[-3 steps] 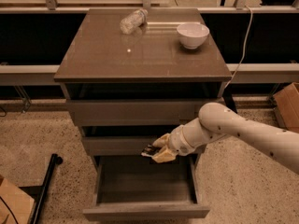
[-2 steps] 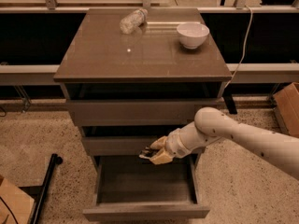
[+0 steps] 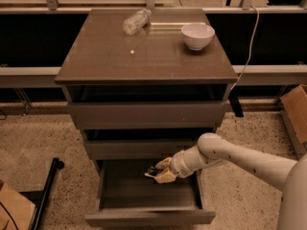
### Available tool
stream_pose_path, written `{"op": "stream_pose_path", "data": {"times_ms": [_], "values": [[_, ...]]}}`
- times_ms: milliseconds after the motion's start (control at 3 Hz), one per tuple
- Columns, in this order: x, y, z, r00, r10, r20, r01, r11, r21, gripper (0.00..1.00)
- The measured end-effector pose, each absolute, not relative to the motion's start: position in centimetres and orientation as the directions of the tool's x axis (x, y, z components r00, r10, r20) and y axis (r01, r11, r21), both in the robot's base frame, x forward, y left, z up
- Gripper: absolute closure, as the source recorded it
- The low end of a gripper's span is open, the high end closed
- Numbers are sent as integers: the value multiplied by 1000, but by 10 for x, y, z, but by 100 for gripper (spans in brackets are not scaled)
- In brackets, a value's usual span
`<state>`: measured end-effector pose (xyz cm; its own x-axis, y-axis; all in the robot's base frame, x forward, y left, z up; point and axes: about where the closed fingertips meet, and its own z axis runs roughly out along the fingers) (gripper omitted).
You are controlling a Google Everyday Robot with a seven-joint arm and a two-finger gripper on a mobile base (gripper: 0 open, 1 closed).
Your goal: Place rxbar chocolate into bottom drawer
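The rxbar chocolate, still held above the drawer floor, will be let go by my gripper on the middle of the open bottom drawer's dark bottom (image 3: 149, 188).
The bottom drawer (image 3: 148, 217) of the grey-brown cabinet is pulled open, and its dark inside shows. My gripper (image 3: 157, 172) reaches in from the right and hangs over the drawer's back right part, just under the middle drawer's front. It holds a small dark bar, the rxbar chocolate (image 3: 151, 171), between its pale fingers (image 3: 165, 177). The bar is above the drawer floor, not lying on it.
On the cabinet top (image 3: 115, 56) a clear plastic bottle (image 3: 135, 21) lies at the back and a white bowl (image 3: 197, 35) stands at the back right. A cardboard box (image 3: 296, 110) is at the right, another (image 3: 12, 210) at the lower left beside a black pole (image 3: 45, 195).
My gripper with the bar has moved slightly left and down, further over the open bottom drawer. Nothing else has moved.
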<state>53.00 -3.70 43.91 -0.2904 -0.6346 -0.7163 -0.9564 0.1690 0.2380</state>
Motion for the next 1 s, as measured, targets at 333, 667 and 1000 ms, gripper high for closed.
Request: {"op": "stream_pose_path", "data": {"times_ms": [333, 667, 1000], "values": [[526, -35, 437, -290, -640, -712, -956, 165, 241, 100], [526, -26, 416, -261, -681, -684, -964, 145, 224, 100], [529, -16, 374, -249, -702, -667, -966, 127, 226, 100]]}}
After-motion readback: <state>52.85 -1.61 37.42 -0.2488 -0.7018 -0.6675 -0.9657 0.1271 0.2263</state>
